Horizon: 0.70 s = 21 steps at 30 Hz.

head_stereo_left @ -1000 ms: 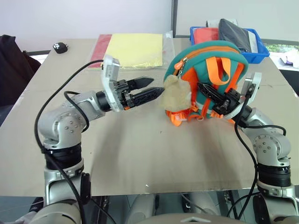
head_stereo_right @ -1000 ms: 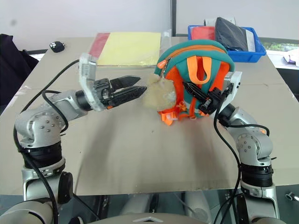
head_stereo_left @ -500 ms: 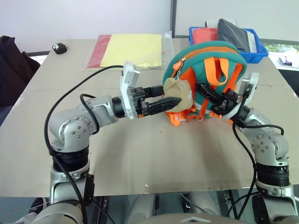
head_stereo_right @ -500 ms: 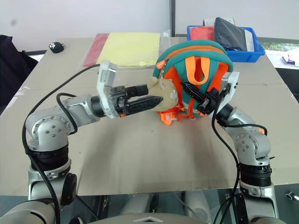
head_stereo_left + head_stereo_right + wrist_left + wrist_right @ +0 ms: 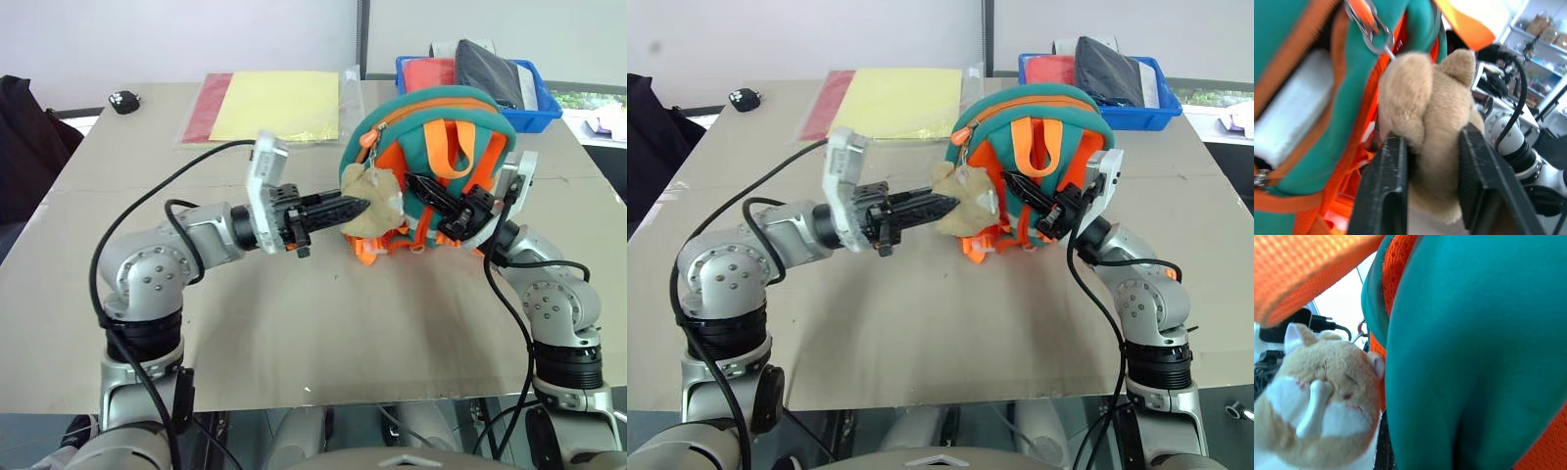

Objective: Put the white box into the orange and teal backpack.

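Observation:
My left gripper has the beige plush charm to set down. It will let go of it on the table (image 5: 313, 230) beside the backpack's zipped edge.
The orange and teal backpack (image 5: 460, 132) stands upright on the table (image 5: 294, 323), its orange straps facing me. My left gripper (image 5: 358, 206) reaches in from the left and is shut on the beige plush charm (image 5: 384, 204); the left wrist view shows the plush (image 5: 1435, 117) squeezed between both fingers (image 5: 1386, 186). A metal ring (image 5: 1373, 34) ties the charm to the zip. My right gripper (image 5: 421, 184) is shut on the backpack's strap side. Inside the zip gap a white rounded surface (image 5: 1298, 112) shows; I cannot tell if it is the white box.
Behind the backpack stands a blue bin (image 5: 545, 103) holding dark and red items. Yellow (image 5: 279, 103) and red (image 5: 206, 110) flat folders lie at the back of the table. A small black object (image 5: 125, 98) sits at the far left corner.
The left gripper, open a second ago to the left of the charm, moved right around it and has closed on it. The right arm and backpack stayed put.

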Available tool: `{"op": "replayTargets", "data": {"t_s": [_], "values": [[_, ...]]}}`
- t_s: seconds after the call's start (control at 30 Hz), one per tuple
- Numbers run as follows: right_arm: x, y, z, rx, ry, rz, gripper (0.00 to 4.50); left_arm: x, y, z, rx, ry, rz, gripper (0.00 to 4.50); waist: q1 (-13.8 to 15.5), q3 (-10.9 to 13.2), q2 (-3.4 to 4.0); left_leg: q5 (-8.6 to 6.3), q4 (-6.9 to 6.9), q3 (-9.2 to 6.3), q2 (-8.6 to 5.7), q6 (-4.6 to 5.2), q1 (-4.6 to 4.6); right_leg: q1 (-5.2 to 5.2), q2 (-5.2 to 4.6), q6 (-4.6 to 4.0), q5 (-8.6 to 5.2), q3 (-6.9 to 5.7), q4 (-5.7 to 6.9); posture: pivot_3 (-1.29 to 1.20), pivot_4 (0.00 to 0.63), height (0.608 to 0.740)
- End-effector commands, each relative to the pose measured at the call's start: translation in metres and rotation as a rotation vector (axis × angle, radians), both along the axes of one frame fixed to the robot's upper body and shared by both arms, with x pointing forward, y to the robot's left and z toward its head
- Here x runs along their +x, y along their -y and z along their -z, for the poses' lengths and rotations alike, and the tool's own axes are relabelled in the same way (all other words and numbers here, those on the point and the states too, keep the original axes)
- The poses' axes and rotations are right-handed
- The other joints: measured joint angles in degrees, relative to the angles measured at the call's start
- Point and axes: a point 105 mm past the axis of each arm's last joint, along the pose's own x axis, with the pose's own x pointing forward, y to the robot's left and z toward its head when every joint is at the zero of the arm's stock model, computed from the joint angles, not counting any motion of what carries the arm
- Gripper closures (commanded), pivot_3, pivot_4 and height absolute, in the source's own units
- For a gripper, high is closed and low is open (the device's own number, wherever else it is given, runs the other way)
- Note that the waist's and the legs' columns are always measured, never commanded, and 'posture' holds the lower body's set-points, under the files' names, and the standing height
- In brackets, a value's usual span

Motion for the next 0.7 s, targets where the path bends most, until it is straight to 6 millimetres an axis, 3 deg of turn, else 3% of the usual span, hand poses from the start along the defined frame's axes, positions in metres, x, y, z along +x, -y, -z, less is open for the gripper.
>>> {"op": "replayTargets", "data": {"t_s": [0.03, 0.2, 0.3, 0.37, 0.4, 0.47, 0.53, 0.57, 0.63, 0.7], "values": [[-0.006, -0.005, -0.017, 0.013, 0.071, -0.021, 4.50, -0.001, -0.017, -0.007, 0.026, 0.044, -0.050, 3.98, 0.0, 0.0, 0.00, 0.00, 0.00, 0.00, 0.00, 0.00, 0.00, 0.00, 0.00, 0.00, 0.00, 0.00, 0.00, 0.00, 0.150, 0.740], [-0.006, -0.005, -0.018, 0.017, 0.069, -0.023, 4.50, 0.009, -0.069, -0.035, 0.031, 0.141, -0.197, 3.98, 0.0, 0.0, 0.01, 0.00, -0.04, 0.03, 0.00, 0.00, 0.03, -0.01, 0.03, 0.00, 0.00, -0.03, 0.01, 0.00, 0.150, 0.740], [-0.006, -0.006, -0.017, 0.016, 0.067, -0.024, 4.50, 0.024, -0.085, -0.020, 0.095, 0.130, -0.303, 3.98, 0.1, 0.0, 0.02, 0.00, -0.05, 0.03, 0.00, 0.00, 0.02, -0.01, 0.02, 0.00, 0.00, -0.07, -0.02, 0.00, 0.150, 0.740], [-0.006, -0.005, -0.017, 0.017, 0.065, -0.022, 4.50, 0.033, -0.086, 0.004, 0.163, 0.072, -0.337, 3.98, 0.1, 0.0, 0.03, 0.00, -0.05, 0.04, -0.04, 0.00, 0.02, 0.00, -0.02, 0.00, 0.00, -0.06, -0.04, 0.00, 0.150, 0.740], [-0.005, -0.006, -0.017, 0.020, 0.063, -0.022, 4.50, 0.040, -0.086, 0.027, 0.241, 0.030, -0.362, 3.98, 0.1, 0.0, 0.02, 0.00, -0.05, 0.04, -0.04, 0.00, 0.02, 0.00, -0.02, 0.00, 0.00, -0.06, -0.05, 0.00, 0.150, 0.740], [-0.005, -0.007, -0.017, 0.021, 0.061, -0.024, 4.50, 0.042, -0.082, 0.096, 0.522, -0.055, -0.344, 3.98, 0.2, -0.1, 0.15, 0.00, -0.06, 0.02, -0.04, 0.00, 0.01, 0.00, -0.02, 0.00, 0.00, -0.07, -0.05, 0.00, 0.150, 0.740], [-0.005, -0.009, -0.017, 0.023, 0.062, -0.028, 4.50, 0.028, -0.080, 0.150, 0.761, -0.096, -0.250, 3.98, 0.0, -0.2, 0.26, 0.00, -0.14, 0.10, -0.09, 0.00, 0.14, 0.08, -0.03, 0.00, 0.00, 0.00, -0.07, 0.00, 0.150, 0.740], [-0.005, -0.010, -0.017, 0.025, 0.063, -0.028, 4.50, 0.026, -0.082, 0.167, 0.837, -0.102, -0.233, 3.98, 0.0, -0.2, 0.19, 0.00, -0.18, 0.17, -0.08, 0.00, 0.17, 0.08, -0.01, 0.00, 0.00, 0.11, -0.04, 0.00, 0.150, 0.740], [-0.004, -0.010, -0.018, 0.030, 0.063, -0.028, 4.50, 0.033, -0.086, 0.187, 0.921, -0.094, -0.271, 3.98, 0.5, -0.8, 0.53, 0.00, -0.13, -0.05, -0.01, 0.00, 0.20, 0.20, 0.00, -0.01, 0.00, 0.10, -0.09, 0.00, 0.150, 0.740], [-0.004, -0.010, -0.019, 0.028, 0.063, -0.026, 4.50, 0.041, -0.078, 0.186, 0.905, -0.052, -0.285, 3.98, 1.0, -1.2, 1.18, -0.02, -0.27, 0.03, -0.11, 0.03, 0.70, 0.68, -0.09, 0.00, -0.01, 0.15, -0.19, 0.00, 0.150, 0.740]]}}
